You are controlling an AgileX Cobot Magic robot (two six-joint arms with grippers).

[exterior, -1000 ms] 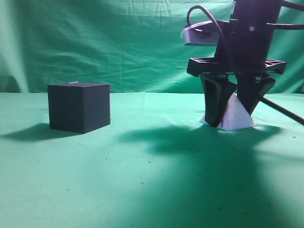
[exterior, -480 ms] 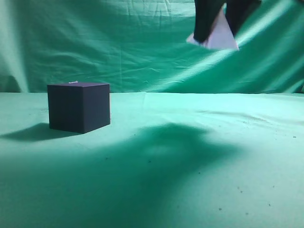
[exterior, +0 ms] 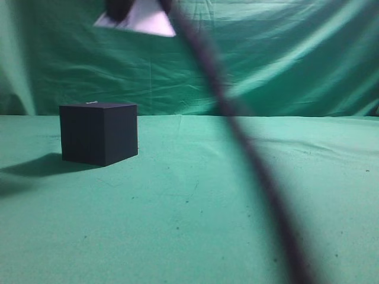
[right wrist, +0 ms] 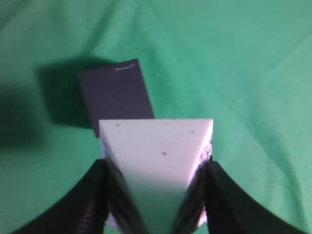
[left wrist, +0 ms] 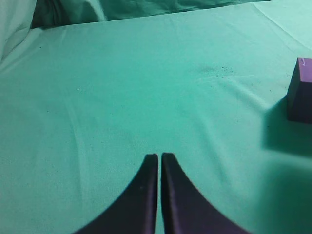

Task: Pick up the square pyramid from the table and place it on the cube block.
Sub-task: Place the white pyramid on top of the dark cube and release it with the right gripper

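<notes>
The square pyramid, now hanging high above the cube, will be released by my right gripper squarely on the flat top of the dark navy cube block (exterior: 99,105) (right wrist: 116,96).
The white-lilac square pyramid (exterior: 142,19) hangs high at the top edge of the exterior view, above and slightly right of the dark navy cube block (exterior: 98,132) on the green table (exterior: 195,225). My right gripper (right wrist: 156,165) is shut on the pyramid (right wrist: 156,146); the cube (right wrist: 116,95) lies on the cloth below and ahead of it. Only the tips of its jaws show in the exterior view (exterior: 139,5). My left gripper (left wrist: 159,156) is shut and empty over bare cloth, with the cube (left wrist: 300,90) at the right edge of its view.
A blurred dark cable (exterior: 249,154) runs slantwise across the exterior view, close to the camera. A green cloth backdrop (exterior: 266,59) hangs behind the table. The cube casts a shadow to its left (exterior: 29,165).
My right gripper has lifted the pyramid off the table and carried it left, from the right side to above the cube. The cube has not moved.
</notes>
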